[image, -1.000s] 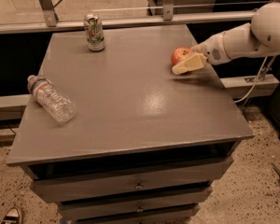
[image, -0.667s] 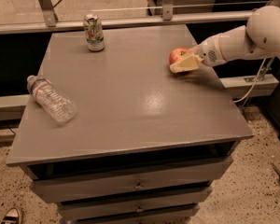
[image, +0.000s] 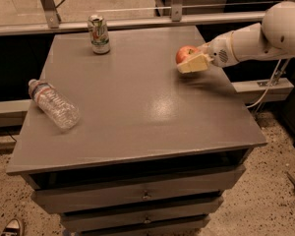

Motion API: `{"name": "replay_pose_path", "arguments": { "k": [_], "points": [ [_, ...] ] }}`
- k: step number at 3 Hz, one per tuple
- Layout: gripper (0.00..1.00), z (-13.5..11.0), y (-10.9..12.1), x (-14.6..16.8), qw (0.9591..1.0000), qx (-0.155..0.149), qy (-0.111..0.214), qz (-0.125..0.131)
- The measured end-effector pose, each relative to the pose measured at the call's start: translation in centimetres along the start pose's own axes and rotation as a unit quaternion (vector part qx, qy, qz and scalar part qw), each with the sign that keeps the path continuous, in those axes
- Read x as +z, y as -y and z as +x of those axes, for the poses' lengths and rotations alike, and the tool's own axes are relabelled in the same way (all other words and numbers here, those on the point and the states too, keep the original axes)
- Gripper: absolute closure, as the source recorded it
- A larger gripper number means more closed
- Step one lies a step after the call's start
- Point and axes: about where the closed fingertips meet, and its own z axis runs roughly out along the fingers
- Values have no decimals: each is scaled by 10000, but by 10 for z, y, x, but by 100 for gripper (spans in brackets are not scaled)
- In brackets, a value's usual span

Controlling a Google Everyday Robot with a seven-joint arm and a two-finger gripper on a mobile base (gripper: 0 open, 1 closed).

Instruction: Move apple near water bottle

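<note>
The robot's gripper should release the red apple on the grey tabletop (image: 97,94) close beside the water bottle, on its inner side.
The red apple (image: 185,53) with a yellowish patch is at the right side of the grey tabletop (image: 137,102), held between the cream fingers (image: 193,64) of my gripper (image: 189,59). The gripper reaches in from the right on a white arm (image: 246,41) and is shut on the apple, a little above the surface. The water bottle (image: 53,103), clear and crinkled with a white cap and a blue-red label, lies on its side near the table's left edge, far from the apple.
A metal drink can (image: 99,34) stands upright at the back left of the table. A glass rail (image: 137,21) runs behind the table. Drawers (image: 145,195) are below the front edge. A cable (image: 268,90) hangs at the right. A shoe (image: 10,227) is at the lower left.
The gripper has carried the apple slightly leftward and up off the table. The bottle and can have not moved.
</note>
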Motion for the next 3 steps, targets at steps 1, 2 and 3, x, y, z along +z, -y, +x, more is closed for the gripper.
{"name": "replay_pose_path", "arguments": {
  "k": [1,2,3],
  "points": [
    [100,0,0,1,10000,0,-1,-7],
    [100,-37,-60,31,9957,-519,180,-745],
    [100,-64,-128,57,9823,-1000,273,-1563]
  ]
}}
